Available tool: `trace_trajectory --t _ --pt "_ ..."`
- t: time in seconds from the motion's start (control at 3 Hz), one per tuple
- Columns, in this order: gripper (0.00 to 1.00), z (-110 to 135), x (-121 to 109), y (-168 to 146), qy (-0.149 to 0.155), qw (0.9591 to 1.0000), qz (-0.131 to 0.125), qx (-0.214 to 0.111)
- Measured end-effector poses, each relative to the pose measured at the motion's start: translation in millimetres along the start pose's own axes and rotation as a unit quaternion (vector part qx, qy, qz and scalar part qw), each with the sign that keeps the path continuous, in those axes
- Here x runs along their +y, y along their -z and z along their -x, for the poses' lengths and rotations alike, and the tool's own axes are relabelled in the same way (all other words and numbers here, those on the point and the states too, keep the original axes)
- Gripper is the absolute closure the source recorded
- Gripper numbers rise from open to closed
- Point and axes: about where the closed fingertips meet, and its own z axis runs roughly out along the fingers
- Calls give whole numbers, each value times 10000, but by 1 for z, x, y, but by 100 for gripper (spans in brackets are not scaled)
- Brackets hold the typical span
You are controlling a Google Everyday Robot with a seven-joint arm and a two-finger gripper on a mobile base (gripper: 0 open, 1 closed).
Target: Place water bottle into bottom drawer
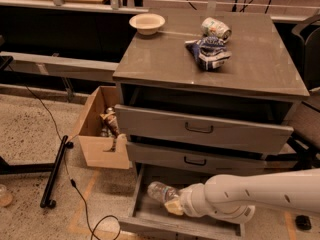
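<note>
Next, I release the water bottle, now tilted over the open bottom drawer, on the middle of the bottom drawer's grey bottom (182,195).
The water bottle (161,191), clear plastic, lies tilted over the left part of the open bottom drawer (145,215), at the lower middle of the camera view. My gripper (173,205) is at the bottle's lower end, at the tip of the white arm (250,194) that reaches in from the right. The gripper is over the drawer's grey floor. Whether the bottle rests on the floor or hangs above it cannot be told.
Two upper drawers with black handles (199,129) are pulled partly out above. The cabinet top holds a white bowl (147,22), a can (216,29) and a blue-and-white snack bag (209,53). A cardboard box (98,134) stands left; a black bar (54,171) and cable lie on the floor.
</note>
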Motion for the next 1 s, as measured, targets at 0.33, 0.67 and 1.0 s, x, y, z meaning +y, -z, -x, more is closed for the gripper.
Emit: trace_trajectory --t 0.33,0.67,1.0 --pt "100 -26 -72 -44 200 9982 -441 356" --pt "100 -59 -103 -74 115 9963 -577 629" --pt "100 -86 -125 -103 -173 9955 -559 752"
